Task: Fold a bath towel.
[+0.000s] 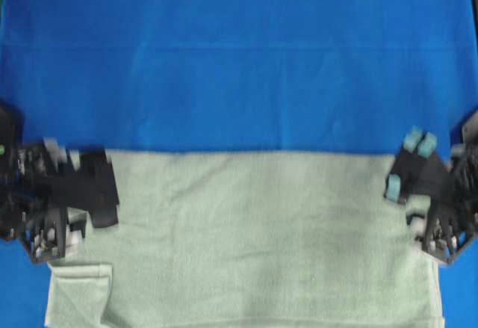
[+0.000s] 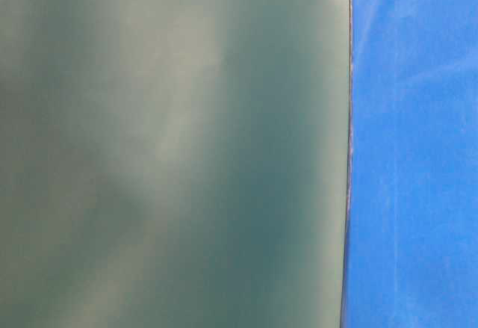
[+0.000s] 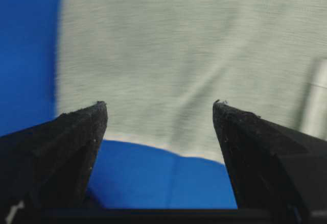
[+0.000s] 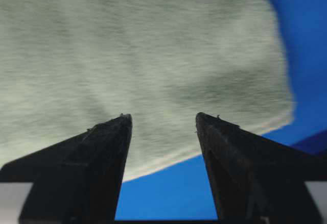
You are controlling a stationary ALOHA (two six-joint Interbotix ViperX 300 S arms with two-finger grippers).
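Note:
Next, my left gripper grabs the bath towel's far corner (image 1: pixel 72 153), at the end of the straight far edge that is closest to my left gripper.
The bath towel (image 1: pixel 261 238) is pale sage green and lies flat across the near half of the table, its far edge straight. A separate layer shows at its lower left corner (image 1: pixel 78 294). My left gripper (image 1: pixel 112 190) is at the towel's far left corner, open, with nothing between the fingers. In the left wrist view the left gripper (image 3: pixel 158 106) frames the towel (image 3: pixel 179 45) edge and blue cloth. My right gripper (image 1: pixel 403 165) is at the far right corner, also open and empty. In the right wrist view the right gripper (image 4: pixel 162 117) hangs over the towel (image 4: pixel 127 45) edge.
A blue cloth (image 1: pixel 239 59) covers the table all round the towel. The table-level view is filled by a blurred grey-green surface (image 2: pixel 172 149), with blue cloth (image 2: pixel 418 149) on its right.

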